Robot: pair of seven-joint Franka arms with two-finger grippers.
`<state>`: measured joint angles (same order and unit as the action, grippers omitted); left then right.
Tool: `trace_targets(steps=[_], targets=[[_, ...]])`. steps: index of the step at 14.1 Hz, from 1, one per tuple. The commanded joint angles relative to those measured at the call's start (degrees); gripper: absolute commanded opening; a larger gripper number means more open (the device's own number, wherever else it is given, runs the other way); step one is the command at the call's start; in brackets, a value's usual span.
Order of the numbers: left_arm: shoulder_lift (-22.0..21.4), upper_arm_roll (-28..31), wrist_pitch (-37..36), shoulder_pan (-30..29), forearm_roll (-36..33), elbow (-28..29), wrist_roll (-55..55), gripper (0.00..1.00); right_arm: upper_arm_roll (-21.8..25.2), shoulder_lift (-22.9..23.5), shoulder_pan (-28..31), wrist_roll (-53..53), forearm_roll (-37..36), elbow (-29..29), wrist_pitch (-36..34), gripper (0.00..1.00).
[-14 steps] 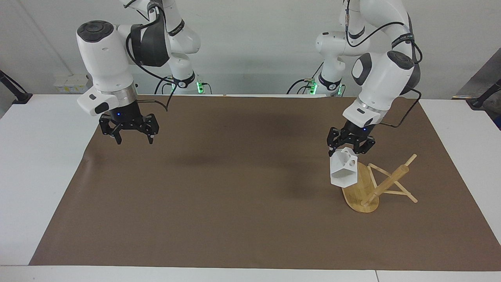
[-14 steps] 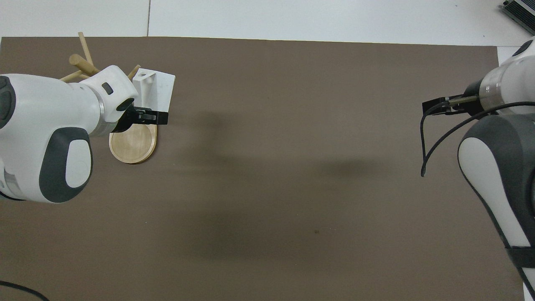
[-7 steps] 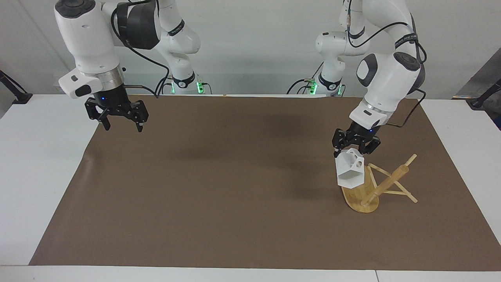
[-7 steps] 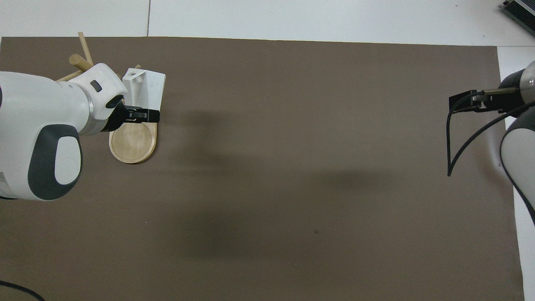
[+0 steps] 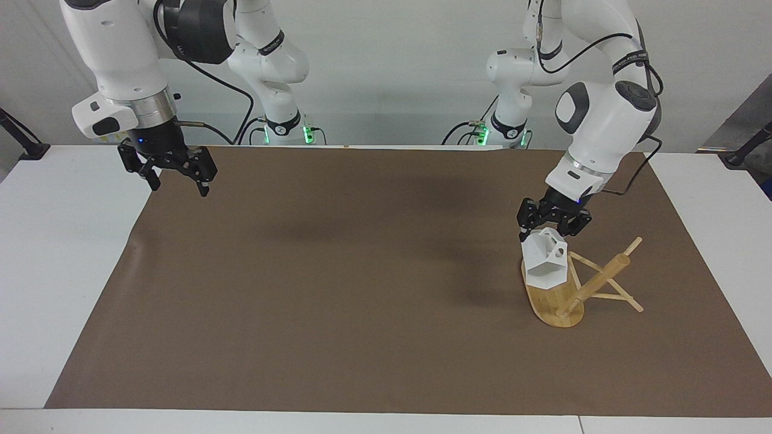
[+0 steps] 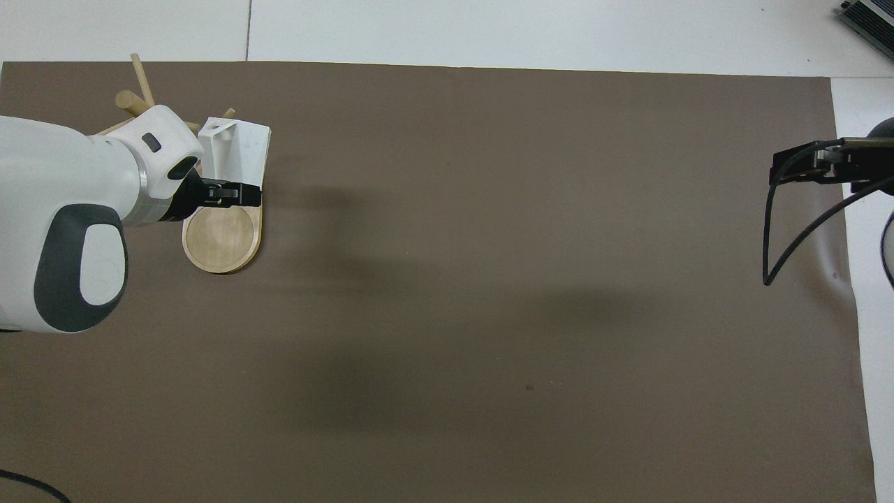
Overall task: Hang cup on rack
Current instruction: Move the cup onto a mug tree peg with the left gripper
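The robot will use its left gripper to hang the white faceted cup on the thin peg [image 6: 200,138] between the upright post and the cup. The cup is now over the rack's oval base.
The white faceted cup [image 5: 544,266] hangs tilted from my left gripper [image 5: 552,231], which is shut on its upper part by the blocky handle. It is over the oval base of the bamboo rack [image 5: 552,305]; I cannot tell whether it touches a peg. The rack's post [image 5: 603,280] stands upright on its flat base, with thin pegs spreading from it. In the overhead view the cup [image 6: 241,148] and left gripper [image 6: 234,194] cover part of the rack [image 6: 223,241]. My right gripper [image 5: 175,179] hangs open, holding nothing, over the mat's corner at the right arm's end.
A brown mat [image 5: 338,289] covers most of the white table [image 5: 54,241]. The right arm's cable [image 6: 775,237] loops over the mat's edge. Nothing else stands on the mat.
The left gripper has carried the cup a little toward the rack's post and over its base. The right gripper has risen and drawn back toward its own end of the table.
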<state>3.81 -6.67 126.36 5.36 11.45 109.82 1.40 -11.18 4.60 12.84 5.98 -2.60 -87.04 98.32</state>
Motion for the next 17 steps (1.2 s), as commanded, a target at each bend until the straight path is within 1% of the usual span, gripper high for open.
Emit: trace_targets(steps=[1,3,6,12,14,17], targets=[[-0.1,-0.2,-1.7,-0.5,2.6,-0.8,-0.7,0.0,-0.3,0.0,2.7,-2.8,3.8,-0.4,1.4,1.0],[-0.2,-0.2,-2.4,-1.1,2.9,-0.8,-0.6,0.0,-0.1,-0.1,2.9,-6.6,3.9,-1.2,2.9,1.0],[-0.5,-0.2,-2.5,-1.3,4.1,-0.8,-0.6,0.0,0.2,-1.2,3.2,-6.4,3.8,-3.0,3.3,1.0],[-0.6,-0.1,-1.5,-1.5,5.3,-1.4,-0.4,0.0,0.1,-1.3,3.1,-6.5,3.8,-3.0,3.1,1.0],[-0.5,0.0,0.0,-2.5,8.3,-1.4,-0.5,0.0,0.1,-1.3,3.1,-6.5,3.8,-3.0,2.5,1.0],[-0.4,-0.1,0.1,-3.7,9.0,-1.4,-0.6,0.0,0.1,-1.3,2.9,-6.4,3.8,-3.0,2.4,1.0]])
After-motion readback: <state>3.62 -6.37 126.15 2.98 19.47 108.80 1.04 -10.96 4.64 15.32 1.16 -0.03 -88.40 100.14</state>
